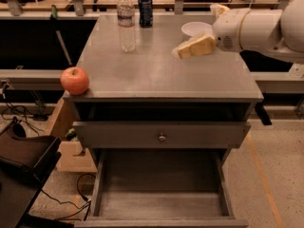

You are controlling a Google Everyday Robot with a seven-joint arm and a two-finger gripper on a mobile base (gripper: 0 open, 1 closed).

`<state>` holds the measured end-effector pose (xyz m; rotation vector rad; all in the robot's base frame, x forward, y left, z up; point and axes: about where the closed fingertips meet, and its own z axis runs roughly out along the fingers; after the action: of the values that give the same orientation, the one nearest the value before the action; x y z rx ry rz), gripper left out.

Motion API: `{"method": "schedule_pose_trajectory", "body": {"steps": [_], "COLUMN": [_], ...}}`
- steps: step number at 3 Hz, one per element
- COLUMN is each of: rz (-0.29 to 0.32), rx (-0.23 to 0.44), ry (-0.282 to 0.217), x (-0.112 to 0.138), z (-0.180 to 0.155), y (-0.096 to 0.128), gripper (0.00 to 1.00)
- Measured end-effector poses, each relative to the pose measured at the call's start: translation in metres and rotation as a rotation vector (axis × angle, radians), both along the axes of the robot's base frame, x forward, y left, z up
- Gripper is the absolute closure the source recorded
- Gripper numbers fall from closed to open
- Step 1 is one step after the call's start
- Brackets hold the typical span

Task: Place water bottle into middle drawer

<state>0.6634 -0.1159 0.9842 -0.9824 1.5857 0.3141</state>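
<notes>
Next, my gripper goes to the water bottle's upper part (125, 15), just below the white cap, and closes there.
The water bottle (126, 22), clear with a white cap, stands upright at the back left of the grey cabinet top (156, 72). My gripper (183, 50), tan at the end of a white arm, hovers over the top's right middle, to the right of the bottle and apart from it, holding nothing. The middle drawer (161, 194), a wide grey box with a bare plank floor, is pulled out and empty at the bottom of the camera view.
A dark blue soda can (145, 11) stands just right of the bottle. A white bowl (194, 28) sits behind my gripper. A red apple (74, 80) rests at the front left corner. A drawer front with a round knob (162, 137) sticks out slightly above the open drawer.
</notes>
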Motion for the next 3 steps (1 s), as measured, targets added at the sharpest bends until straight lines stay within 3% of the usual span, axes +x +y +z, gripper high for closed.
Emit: {"method": "schedule_pose_trajectory", "body": {"steps": [2,3], "rz": [0.115,0.113], "rx": [0.11,0.13], "ry": [-0.003,0.015], "x": [0.081,0.11], "z": [-0.003,-0.009], "y": [0.069,0.09], "gripper": [0.0,0.0]}}
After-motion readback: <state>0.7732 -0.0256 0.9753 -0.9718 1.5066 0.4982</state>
